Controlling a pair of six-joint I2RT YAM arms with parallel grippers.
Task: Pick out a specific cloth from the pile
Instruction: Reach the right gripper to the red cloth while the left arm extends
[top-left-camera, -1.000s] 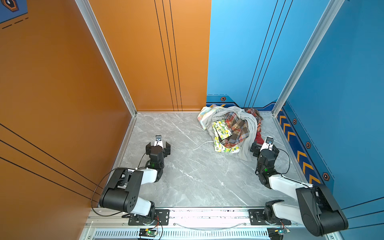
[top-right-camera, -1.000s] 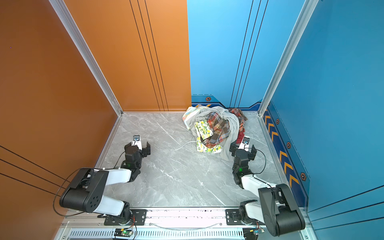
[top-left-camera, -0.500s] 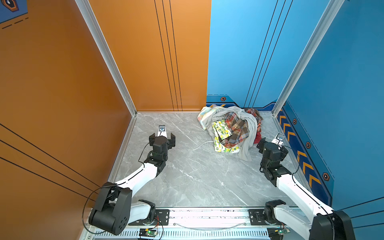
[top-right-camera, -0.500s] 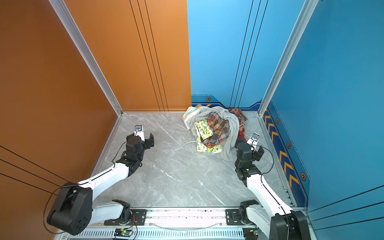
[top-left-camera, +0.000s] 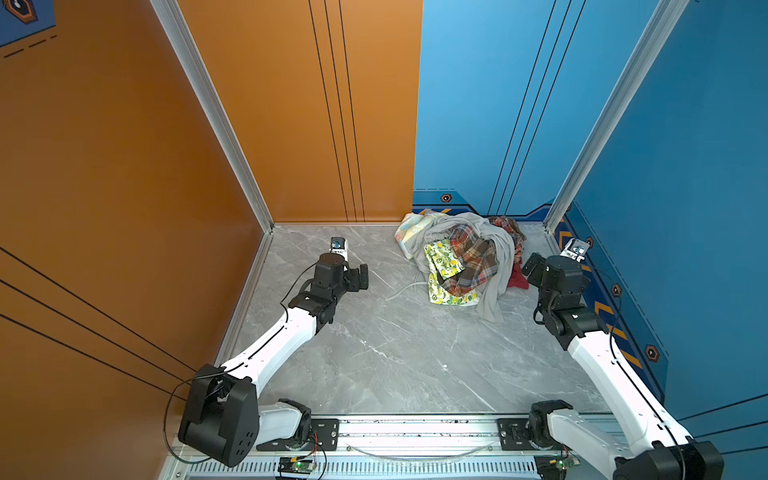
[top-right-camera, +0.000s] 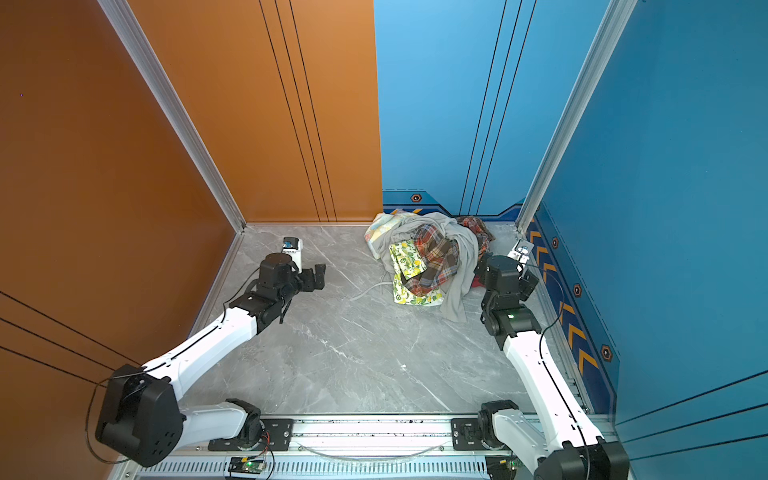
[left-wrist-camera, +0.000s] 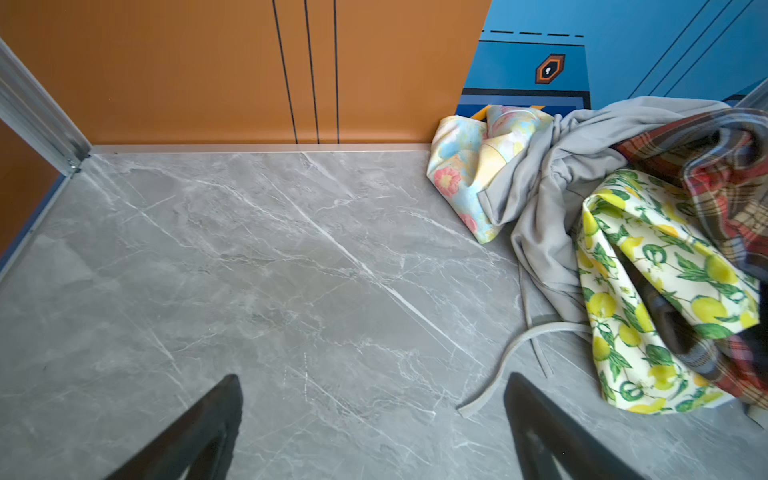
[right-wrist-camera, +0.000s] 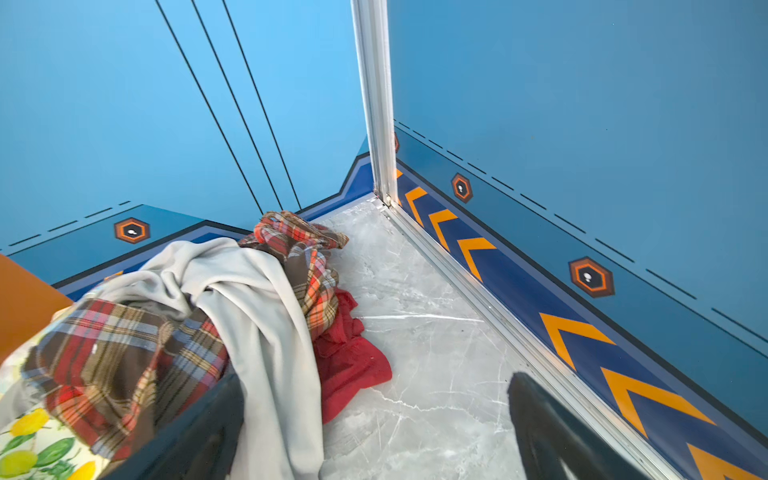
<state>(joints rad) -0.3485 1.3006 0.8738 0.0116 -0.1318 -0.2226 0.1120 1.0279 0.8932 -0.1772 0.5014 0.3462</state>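
Note:
The robot's right gripper will close on the outer edge (top-left-camera: 523, 281) (right-wrist-camera: 374, 372) of the deep red cloth, where the cloth sticks out from the pile toward the chevrons.
The pile (top-left-camera: 461, 257) (top-right-camera: 428, 257) lies in the far right corner: a grey garment, red-brown plaid, a lemon print and a pastel cloth. The cloth (top-left-camera: 517, 279) (right-wrist-camera: 349, 365), plain deep red, sticks out from under the grey garment and plaid on the pile's right side; in a top view only a sliver of it (top-right-camera: 475, 283) shows. My right gripper (top-left-camera: 530, 264) (right-wrist-camera: 374, 378) is open just beside it, the red edge ahead between its fingers. My left gripper (top-left-camera: 359, 276) (left-wrist-camera: 374, 378) is open over bare floor, left of the pile (left-wrist-camera: 623, 232).
A grey drawstring (top-left-camera: 405, 289) (left-wrist-camera: 498, 365) trails from the garment onto the marble floor near my left gripper. The blue side wall with orange chevrons (top-left-camera: 602, 307) (right-wrist-camera: 582, 332) stands close to my right arm. An orange wall (top-left-camera: 124, 208) bounds the left side.
Both arms have unfolded and reached forward. The left gripper moved out toward the pile's left; the right gripper moved up beside the red cloth. Both stayed open.

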